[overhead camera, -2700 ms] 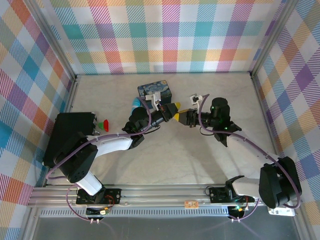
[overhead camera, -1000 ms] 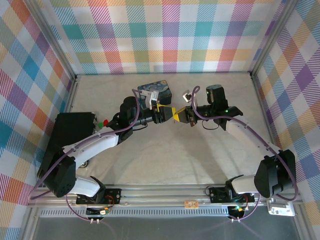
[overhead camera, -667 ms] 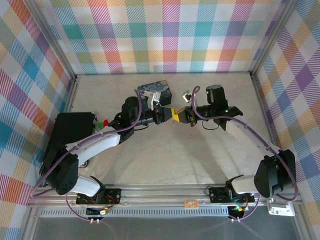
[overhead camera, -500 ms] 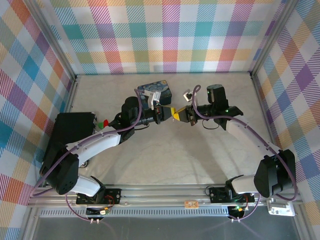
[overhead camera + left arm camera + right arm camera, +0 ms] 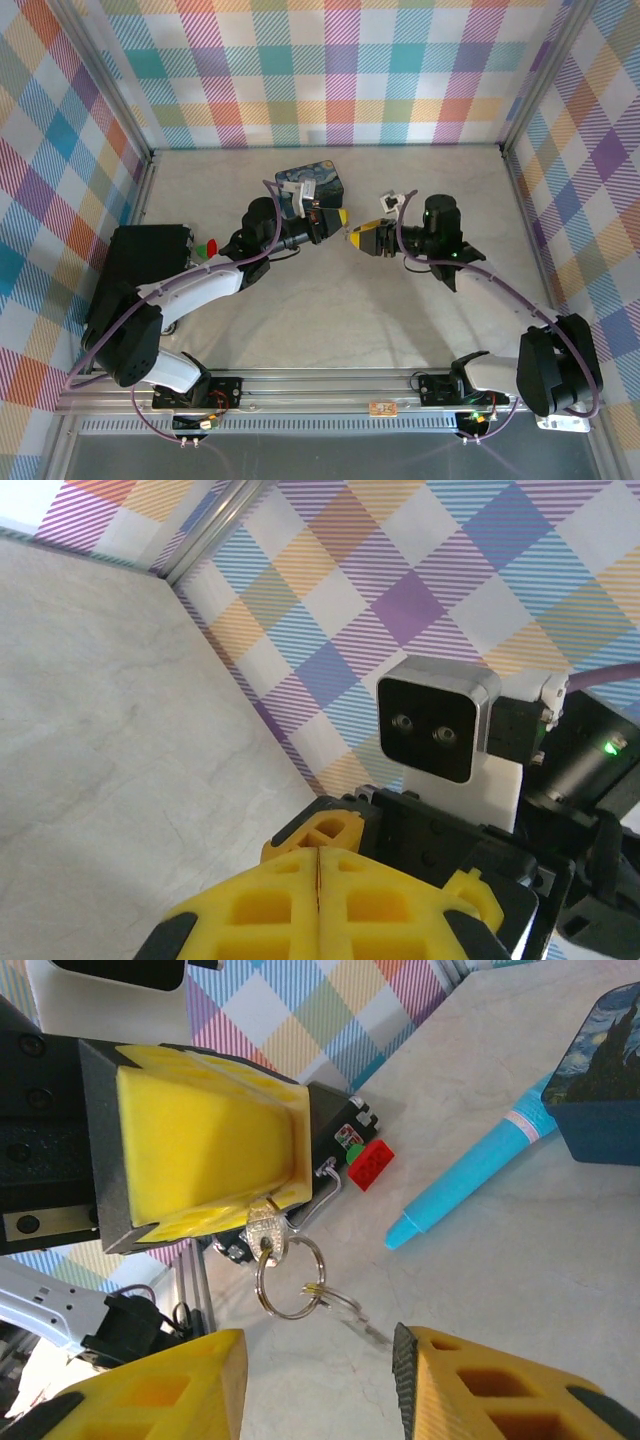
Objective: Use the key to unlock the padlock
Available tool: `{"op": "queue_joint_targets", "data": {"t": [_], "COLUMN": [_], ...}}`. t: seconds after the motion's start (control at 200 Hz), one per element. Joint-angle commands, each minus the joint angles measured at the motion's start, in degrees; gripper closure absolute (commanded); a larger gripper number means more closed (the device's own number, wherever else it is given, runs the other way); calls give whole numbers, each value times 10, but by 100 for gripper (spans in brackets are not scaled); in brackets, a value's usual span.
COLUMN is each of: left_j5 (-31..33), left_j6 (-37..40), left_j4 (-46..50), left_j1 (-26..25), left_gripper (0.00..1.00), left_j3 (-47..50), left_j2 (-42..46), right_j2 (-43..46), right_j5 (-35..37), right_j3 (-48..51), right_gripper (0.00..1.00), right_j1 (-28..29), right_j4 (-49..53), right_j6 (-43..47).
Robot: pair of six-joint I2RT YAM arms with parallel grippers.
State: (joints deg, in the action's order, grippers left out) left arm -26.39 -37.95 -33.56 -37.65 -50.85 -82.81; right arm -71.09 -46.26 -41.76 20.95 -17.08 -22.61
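My left fingers cover the key's blade, so I need to take the key by its head (image 5: 266,1231) with my right gripper and pull the blade free for the padlock.
In the right wrist view the key (image 5: 265,1232) hangs head down from the left gripper (image 5: 215,1215), whose yellow fingers (image 5: 205,1145) are shut on its blade. A ring (image 5: 288,1276) and a second small key (image 5: 350,1305) dangle from its head. Beside the key a curved silvery bar (image 5: 322,1192) is part of a black case's metal fittings. My right gripper (image 5: 320,1360) stands open just below, touching nothing. From above, the left gripper (image 5: 338,216) and right gripper (image 5: 362,237) face each other a short way apart. The left wrist view has its fingers (image 5: 270,900) pressed together.
A dark-blue painted tin (image 5: 311,181) sits right behind the left gripper, with a teal marker (image 5: 480,1175) lying beside it. A red brick (image 5: 212,247) and the large black case (image 5: 140,270) are at the left. Plaid walls close in the table on three sides.
The left gripper has shut on the key. The right gripper has opened and let go, leaving a gap between the two.
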Motion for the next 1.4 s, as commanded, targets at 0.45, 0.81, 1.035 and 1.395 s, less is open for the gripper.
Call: {"op": "queue_joint_targets", "data": {"t": [0.45,0.81,1.035,1.395], "left_j5": [15,32,40,62], "left_j6": [-26,-56,-78,-80], "left_j4": [-48,-98,-129,-128], "left_j1": [-18,-19,-21,-22], "left_gripper": [100,100,100,96], "left_j3": [13,31,41,57], "left_j2": [7,9,5,21], "right_j2": [-57,-78,-105,-100], "right_j5": [-43,-29,-23,-9], "right_j3": [16,34,47,42], "right_gripper": [66,76,85,100], "right_j1": [9,15,15,15], "right_j4": [-257,-321,-402,-363], "right_j6": [-113,-157,-209,-186]}}
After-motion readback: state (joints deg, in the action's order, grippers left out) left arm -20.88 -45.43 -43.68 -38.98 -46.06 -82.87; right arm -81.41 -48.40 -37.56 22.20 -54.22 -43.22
